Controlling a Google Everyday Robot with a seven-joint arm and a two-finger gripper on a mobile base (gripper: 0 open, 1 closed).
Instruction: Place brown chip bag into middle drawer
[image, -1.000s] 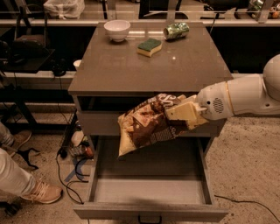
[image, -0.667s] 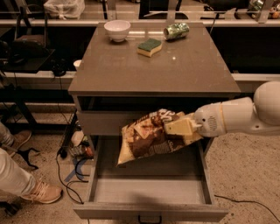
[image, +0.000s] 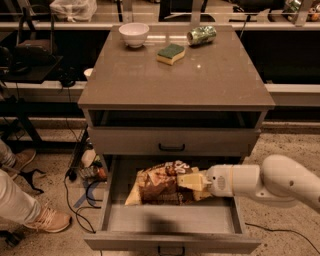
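My gripper has the brown chip bag. It will let go of the bag on the bottom of the open middle drawer (image: 158, 190), near the drawer's centre.
The brown chip bag (image: 157, 187) lies in the back half of the open middle drawer (image: 170, 220), its cream end toward the left. My gripper (image: 192, 182) reaches in from the right on its white arm and is shut on the bag's right end, low inside the drawer. Part of the bag's right end is hidden by the gripper.
The upper drawer front with a black handle (image: 171, 147) is shut just above. On the cabinet top (image: 175, 85) stand a white bowl (image: 134, 34), a green-and-yellow sponge (image: 170, 53) and a lying can (image: 202, 35). A person's leg and shoe (image: 30, 212) are at the left, with cables on the floor.
My gripper has lowered the bag from in front of the upper drawer down into the open middle drawer, and the bag now lies flatter.
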